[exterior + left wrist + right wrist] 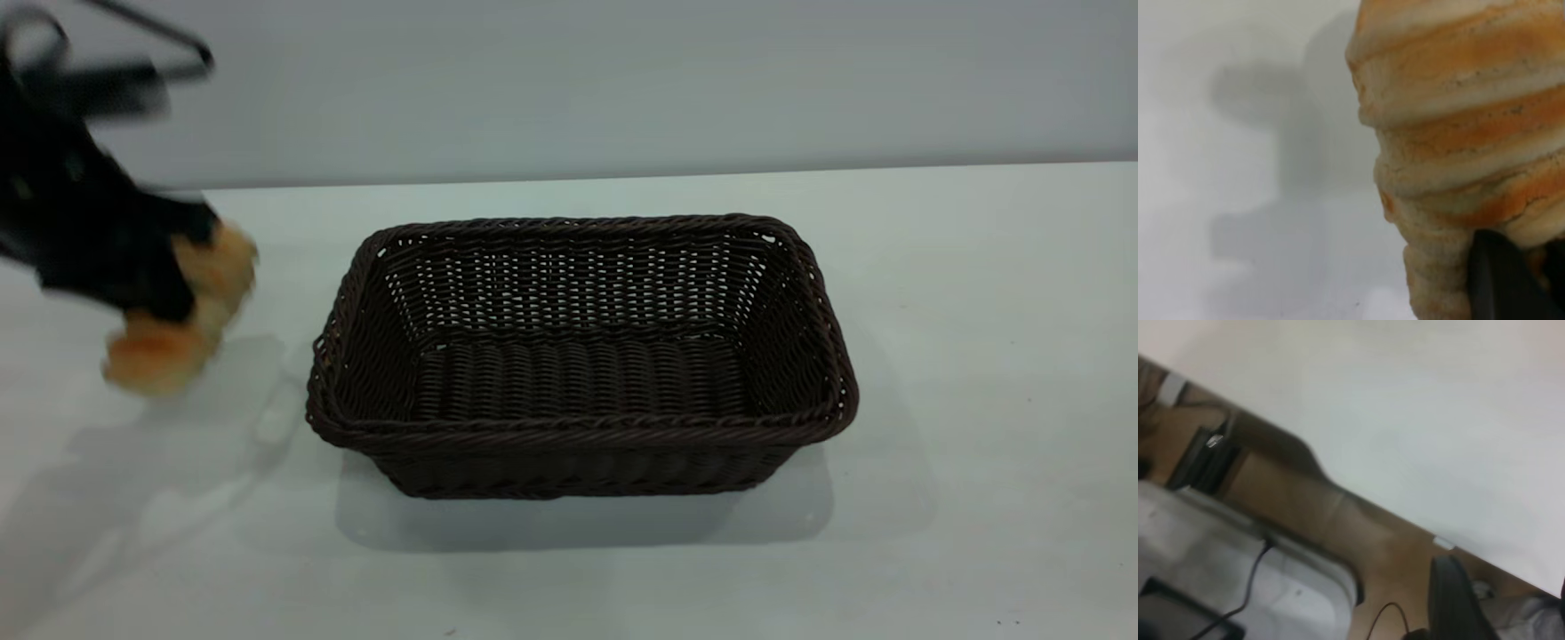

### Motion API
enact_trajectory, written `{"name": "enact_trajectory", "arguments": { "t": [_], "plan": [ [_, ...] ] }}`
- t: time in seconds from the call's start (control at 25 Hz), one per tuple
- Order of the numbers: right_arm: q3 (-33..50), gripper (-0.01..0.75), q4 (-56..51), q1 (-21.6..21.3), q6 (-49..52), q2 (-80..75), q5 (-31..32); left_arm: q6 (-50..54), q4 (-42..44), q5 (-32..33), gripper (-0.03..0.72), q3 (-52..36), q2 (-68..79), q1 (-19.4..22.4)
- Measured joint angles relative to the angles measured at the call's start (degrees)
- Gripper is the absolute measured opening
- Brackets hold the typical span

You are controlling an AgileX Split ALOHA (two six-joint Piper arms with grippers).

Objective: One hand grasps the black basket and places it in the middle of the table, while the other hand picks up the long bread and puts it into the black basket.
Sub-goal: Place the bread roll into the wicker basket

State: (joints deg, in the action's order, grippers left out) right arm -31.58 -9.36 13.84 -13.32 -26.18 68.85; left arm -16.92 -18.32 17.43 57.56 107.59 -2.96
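Observation:
Next, my left gripper lets go of the long bread on the bottom of the black basket, toward the end (523, 363) nearest that gripper. The bread is now above the table, beside the basket.
The black basket (582, 356) stands upright and empty in the middle of the table (960, 356). My left gripper (191, 276) is at the far left, to the left of the basket, shut on the long bread (178, 316) and holding it above the table. In the left wrist view the striped bread (1465, 133) fills the right part of the picture, with a black finger (1498, 280) pressed against it. My right gripper (1508, 600) is out of the exterior view. Its wrist view shows it open and empty beyond the table's edge.
The right wrist view shows the table edge (1358, 495), brown floor, a grey unit (1245, 573) and cables below. White tabletop lies around the basket on all sides.

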Motion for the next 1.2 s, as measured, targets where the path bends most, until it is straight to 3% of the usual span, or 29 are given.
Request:
{"name": "enact_trajectory", "arguments": {
  "t": [0.12, 0.32, 0.56, 0.68, 0.84, 0.96, 1.2],
  "plan": [
    [2.28, 0.401, 1.9, 0.0, 2.59, 5.77, -0.22, 0.0, 0.0, 0.62, 0.079, 0.0, -6.77, -2.2],
    [3.63, 0.401, 2.22, 0.0, 3.87, 13.44, -2.45, 0.12, -0.34, 0.23, 0.075, 0.0, -11.24, -12.35],
    [4.54, 0.4, 2.41, 0.0, 4.35, 15.92, -3.58, 0.17, -3.2, -9.75, 0.072, 0.0, -5.35, -25.75],
    [4.54, 0.399, 2.46, 0.0, 4.4, 15.92, -3.58, 0.17, -4.21, -17.43, 0.071, 0.0, 0.74, -28.86],
    [4.54, 0.399, 2.46, 0.0, 4.4, 15.92, -3.6, 0.19, -8.31, -22.32, 0.091, 0.0, 7.07, -29.6],
    [4.54, 0.399, 2.46, 0.0, 4.4, 16.33, -3.64, 0.24, -10.68, -22.73, 0.188, 0.0, 8.67, -29.42],
    [4.54, 0.399, 2.46, 0.0, 4.4, 22.75, -3.71, -0.83, -10.97, -19.31, 0.53, 0.0, 5.01, -29.24]
  ]
}}
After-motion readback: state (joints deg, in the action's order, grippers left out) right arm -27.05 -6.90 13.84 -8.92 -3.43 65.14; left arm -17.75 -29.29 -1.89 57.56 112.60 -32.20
